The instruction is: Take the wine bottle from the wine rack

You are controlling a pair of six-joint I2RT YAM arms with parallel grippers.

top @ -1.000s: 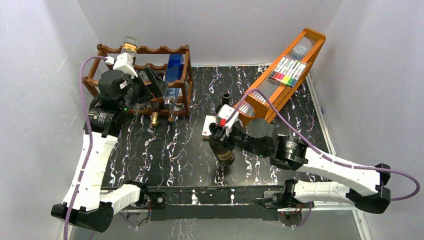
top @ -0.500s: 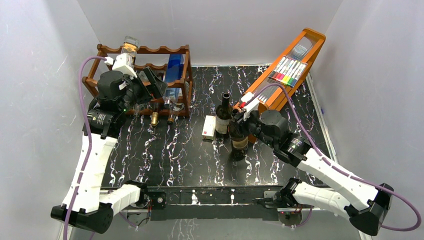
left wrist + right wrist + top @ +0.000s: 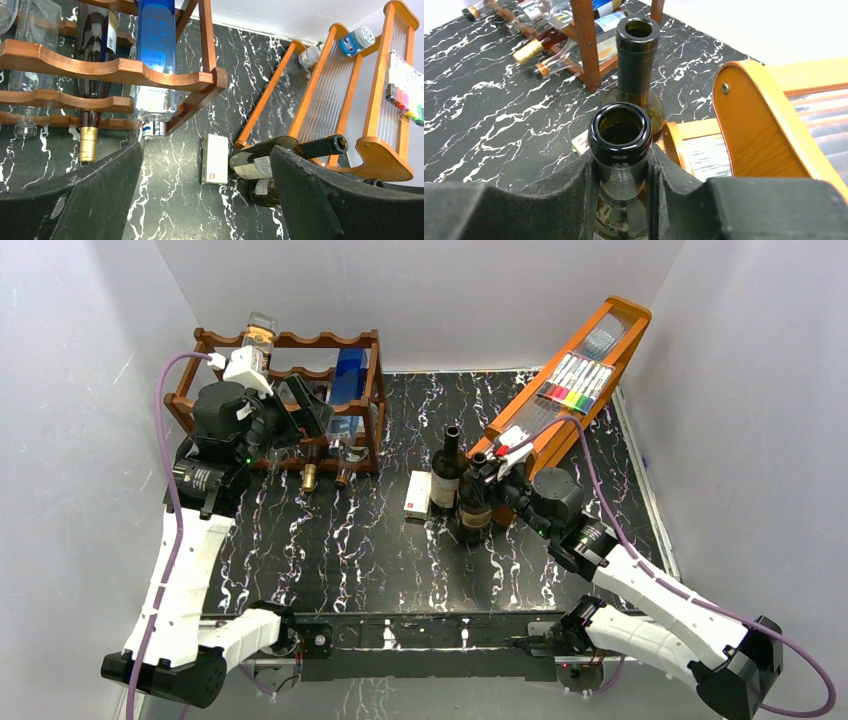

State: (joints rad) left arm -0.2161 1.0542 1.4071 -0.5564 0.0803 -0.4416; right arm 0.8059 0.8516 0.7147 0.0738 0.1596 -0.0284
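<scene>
My right gripper will put the dark green wine bottle down between the second dark bottle and the orange stand (image 3: 475,520).
The dark brown wine rack (image 3: 290,340) stands at the back left, with several bottles lying in it, among them a blue one (image 3: 156,35) and a gold-capped one (image 3: 89,145). My right gripper (image 3: 482,472) is shut on the neck of a dark green wine bottle (image 3: 472,520), held upright right of centre, away from the rack. In the right wrist view the pads (image 3: 586,200) press both sides of the neck just under its open mouth (image 3: 620,132). My left gripper (image 3: 305,405) hovers open in front of the rack's rail (image 3: 100,67), with nothing between its fingers.
A second dark bottle (image 3: 447,465) stands upright just behind and left of the held one. A small white box (image 3: 418,495) lies beside it. The slanted orange stand (image 3: 585,350) with coloured markers (image 3: 575,385) rises close behind my right gripper.
My right arm has carried the wine bottle back and to the right, from the table's near middle to beside the other standing bottle. The left arm has not moved.
</scene>
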